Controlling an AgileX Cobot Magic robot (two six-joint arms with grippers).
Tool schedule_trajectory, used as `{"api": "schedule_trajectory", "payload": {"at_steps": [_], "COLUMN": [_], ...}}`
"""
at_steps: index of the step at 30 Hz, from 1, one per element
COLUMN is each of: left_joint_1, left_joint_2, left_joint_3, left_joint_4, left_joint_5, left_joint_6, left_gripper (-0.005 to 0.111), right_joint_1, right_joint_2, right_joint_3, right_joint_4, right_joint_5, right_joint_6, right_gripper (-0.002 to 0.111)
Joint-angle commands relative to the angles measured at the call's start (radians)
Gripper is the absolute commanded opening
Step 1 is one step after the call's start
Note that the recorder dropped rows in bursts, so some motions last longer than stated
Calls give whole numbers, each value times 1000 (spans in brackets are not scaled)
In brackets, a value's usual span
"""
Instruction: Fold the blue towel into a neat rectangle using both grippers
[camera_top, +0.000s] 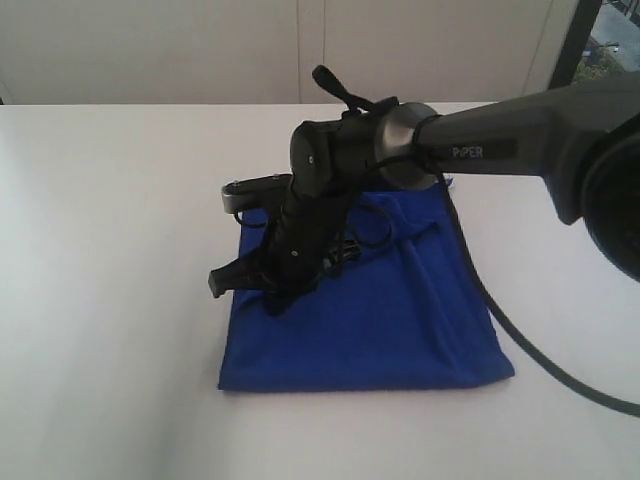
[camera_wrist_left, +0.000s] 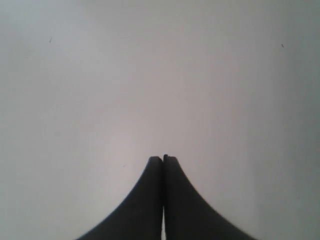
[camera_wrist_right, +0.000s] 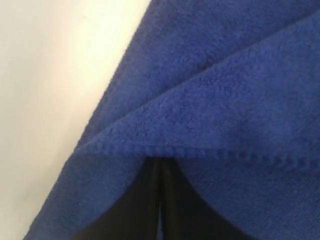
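Note:
The hemmed fold slants across the blue towel to a raised fold, so the robot's right gripper needs to leave this edge of the towel and take the crease (camera_top: 412, 229) near the towel's far edge.
The blue towel (camera_top: 370, 320) lies on the white table (camera_top: 100, 250) as a rough rectangle with creases near its far edge. My right arm reaches in from the right and bends down over the towel's left part. Its gripper (camera_top: 222, 282) sits low at the towel's left edge. In the right wrist view this gripper (camera_wrist_right: 161, 159) is shut, and a hemmed fold of the towel (camera_wrist_right: 225, 75) hides its tips. Whether cloth is pinched between them does not show. The left gripper (camera_wrist_left: 163, 158) is shut with nothing in it, over bare table (camera_wrist_left: 150, 75). It is out of the exterior view.
A black cable (camera_top: 500, 320) from the right arm trails across the towel's right side and off to the right. Pale wall panels (camera_top: 200, 50) stand behind the table. A dark window frame (camera_top: 575, 40) is at the top right.

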Motion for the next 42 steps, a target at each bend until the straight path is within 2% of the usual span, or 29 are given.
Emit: {"api": "schedule_trajectory", "payload": {"at_steps": [1,8,11,15,18,21,22,27,36,42], "left_joint_1": [0,0,0,0,0,0,0,0,0,0], "left_joint_2": [-8,-8,-8,-8,-8,-8,-8,-8,-8,-8], "left_joint_3": [0,0,0,0,0,0,0,0,0,0], "left_joint_4": [-2,-2,-2,-2,-2,-2,-2,-2,-2,-2], "left_joint_5": [12,12,12,12,12,12,12,12,12,12], "left_joint_6": [-5,-5,-5,-5,-5,-5,-5,-5,-5,-5], "left_gripper": [0,0,0,0,0,0,0,0,0,0], "right_joint_1": [10,-22,-101,-221,-258,-269,-269,-270,-301,-310], "right_joint_2": [25,-116,-220,-211,-194,-170,-154,-132,-125,-103], "right_joint_3": [6,3,3,29,70,95,96,96,96,96], "right_joint_4": [17,11,-48,-105,-112,-112,-112,-165,-238,-238], "right_joint_5": [-19,-55,-60,-33,-107,-186,-220,-284,-306,-287], "right_joint_6": [21,21,19,19,19,19,17,17,21,21], "right_gripper": [0,0,0,0,0,3,9,22,23,33]}}
